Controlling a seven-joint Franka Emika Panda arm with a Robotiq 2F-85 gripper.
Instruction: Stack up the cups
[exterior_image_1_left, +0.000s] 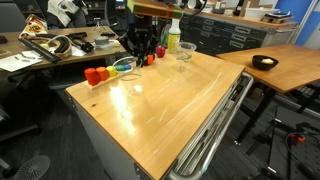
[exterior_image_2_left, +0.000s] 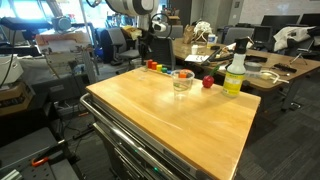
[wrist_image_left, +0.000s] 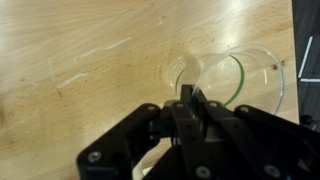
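Note:
Next, my gripper lets go of the clear cup inside the second clear cup (exterior_image_1_left: 185, 57) that stands beside the yellow-green bottle.
In the wrist view my gripper (wrist_image_left: 188, 97) is shut on the rim of a clear cup (wrist_image_left: 235, 75), which hangs over the wooden tabletop; a green ring shows through its wall. In both exterior views the gripper (exterior_image_1_left: 140, 50) (exterior_image_2_left: 155, 45) is at the far end of the table (exterior_image_1_left: 170, 110), near the blocks. A second clear cup (exterior_image_1_left: 185, 50) stands beside the bottle. The second clear cup (exterior_image_2_left: 182, 80) stands on the table, with an orange object showing behind it in the second exterior view. I cannot make out a third cup with certainty.
Orange and red blocks (exterior_image_1_left: 97, 74) (exterior_image_2_left: 153, 66) sit at the table's far edge. A yellow-green bottle (exterior_image_1_left: 173, 38) (exterior_image_2_left: 234, 72) stands there too, with a small red object (exterior_image_2_left: 207, 82) next to it. Desks and chairs surround the table.

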